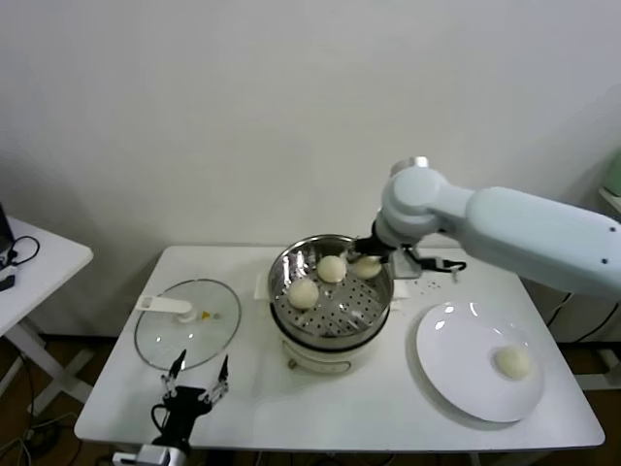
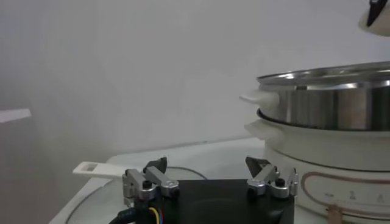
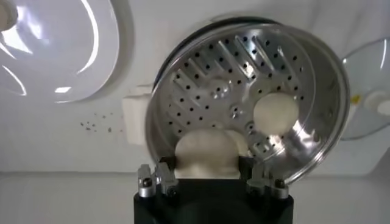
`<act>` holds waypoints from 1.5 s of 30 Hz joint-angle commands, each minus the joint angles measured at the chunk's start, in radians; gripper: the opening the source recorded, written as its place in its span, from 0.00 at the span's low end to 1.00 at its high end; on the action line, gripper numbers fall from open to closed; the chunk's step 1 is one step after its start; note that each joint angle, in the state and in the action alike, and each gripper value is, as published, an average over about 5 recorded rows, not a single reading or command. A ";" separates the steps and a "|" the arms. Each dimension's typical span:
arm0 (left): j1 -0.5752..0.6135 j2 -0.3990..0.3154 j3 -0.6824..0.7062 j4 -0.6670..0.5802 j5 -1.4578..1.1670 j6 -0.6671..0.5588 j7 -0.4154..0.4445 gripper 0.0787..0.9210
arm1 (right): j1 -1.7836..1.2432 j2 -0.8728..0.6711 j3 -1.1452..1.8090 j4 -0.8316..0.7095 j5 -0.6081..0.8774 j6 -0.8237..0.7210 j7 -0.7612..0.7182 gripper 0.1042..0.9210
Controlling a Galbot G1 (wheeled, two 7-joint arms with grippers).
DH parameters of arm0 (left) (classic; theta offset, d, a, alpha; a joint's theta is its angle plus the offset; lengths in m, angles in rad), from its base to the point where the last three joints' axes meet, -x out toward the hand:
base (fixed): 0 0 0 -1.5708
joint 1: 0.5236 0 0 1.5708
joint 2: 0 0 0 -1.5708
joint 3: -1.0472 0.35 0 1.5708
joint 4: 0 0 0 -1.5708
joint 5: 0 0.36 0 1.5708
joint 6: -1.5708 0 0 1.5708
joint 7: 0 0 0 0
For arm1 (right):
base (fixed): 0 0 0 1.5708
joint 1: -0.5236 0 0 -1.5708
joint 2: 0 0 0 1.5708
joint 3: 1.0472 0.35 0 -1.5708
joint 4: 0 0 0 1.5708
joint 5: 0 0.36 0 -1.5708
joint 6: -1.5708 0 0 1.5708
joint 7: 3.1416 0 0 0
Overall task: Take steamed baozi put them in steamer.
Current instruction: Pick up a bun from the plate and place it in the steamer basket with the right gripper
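I will use my right gripper to set the baozi free on the perforated bottom near the steamer's front rim (image 1: 332, 319) (image 3: 236, 65), in front of the other two.
The steamer (image 1: 335, 325) stands mid-table on its cream-white base. Two baozi (image 1: 304, 292) (image 1: 332, 269) lie on its perforated bottom. My right gripper (image 1: 371, 249) reaches over the steamer's back right rim and is shut on a third baozi (image 1: 366, 266), held up near the rim. In the right wrist view this baozi (image 3: 207, 152) sits between the fingers of the right gripper (image 3: 208, 176), with another baozi (image 3: 275, 111) beyond it in the steamer (image 3: 231, 61). A fourth baozi (image 1: 513, 362) lies on the white plate (image 1: 456, 340). My left gripper (image 1: 197, 383) is open and empty near the table's front left.
A flat glass lid (image 1: 187, 325) with a white handle lies left of the steamer, just beyond my left gripper (image 2: 210, 173). The steamer (image 2: 329, 103) rises close to the left gripper's side. A second white table (image 1: 39, 262) stands far left.
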 commanded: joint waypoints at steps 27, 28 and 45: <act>0.006 0.047 -0.008 0.031 -0.021 0.036 -0.017 0.88 | -0.166 0.158 -0.027 -0.059 -0.062 0.085 0.003 0.69; 0.006 0.048 -0.007 0.031 -0.020 0.036 -0.017 0.88 | -0.166 0.155 -0.027 -0.056 -0.062 0.085 0.002 0.69; 0.004 0.045 -0.002 0.032 -0.012 0.040 -0.017 0.88 | -0.172 0.140 -0.024 -0.060 -0.049 0.083 0.017 0.83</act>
